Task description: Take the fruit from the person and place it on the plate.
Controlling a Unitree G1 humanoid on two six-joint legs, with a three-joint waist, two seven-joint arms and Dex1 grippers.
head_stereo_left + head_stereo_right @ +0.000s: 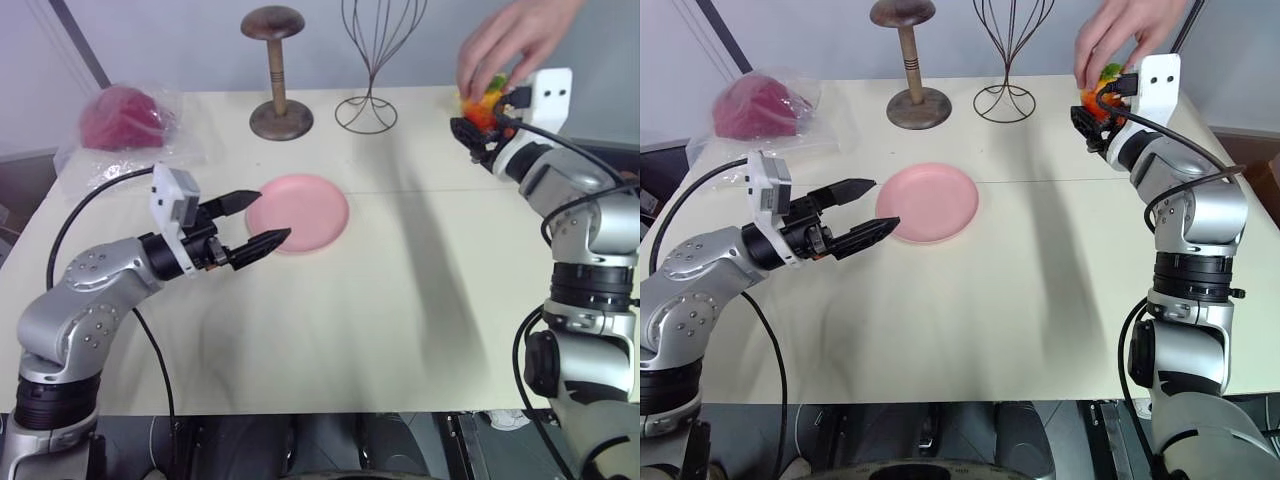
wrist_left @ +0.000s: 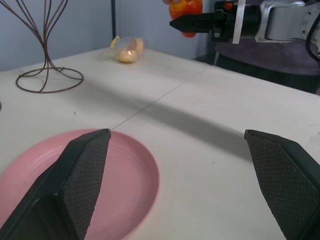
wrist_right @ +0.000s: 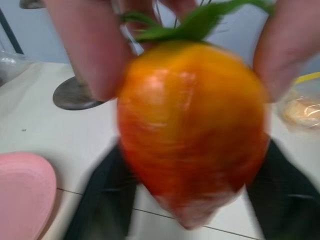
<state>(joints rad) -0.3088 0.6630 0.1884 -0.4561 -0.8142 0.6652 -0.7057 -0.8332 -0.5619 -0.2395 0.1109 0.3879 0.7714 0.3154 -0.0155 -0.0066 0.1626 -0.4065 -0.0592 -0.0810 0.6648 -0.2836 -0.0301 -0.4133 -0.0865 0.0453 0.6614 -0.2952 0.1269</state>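
The fruit, now above the table's far corner, will be let go by my right gripper on the pink plate, off its middle [image 1: 317, 199] [image 3: 23, 191] toward the wire stand.
The red-orange fruit [image 3: 192, 130] with a green leafy top hangs above the table's far right corner. The person's hand [image 1: 510, 40] pinches it from above by the top. My right gripper [image 1: 470, 128] is shut on the fruit, one black finger [image 3: 105, 200] on each side of its lower half. The pink plate [image 1: 300, 212] lies flat near the table's middle. Just left of the plate's near rim, my left gripper [image 1: 255, 220] stands open and holds nothing, pointing across the plate [image 2: 125, 185].
A brown wooden stand [image 1: 275, 70] and a wire stand [image 1: 370, 60] rise at the back of the table. A dark red lump in plastic [image 1: 125, 118] lies at the back left. A clear bag of yellow pieces [image 2: 127, 50] sits near the far right edge.
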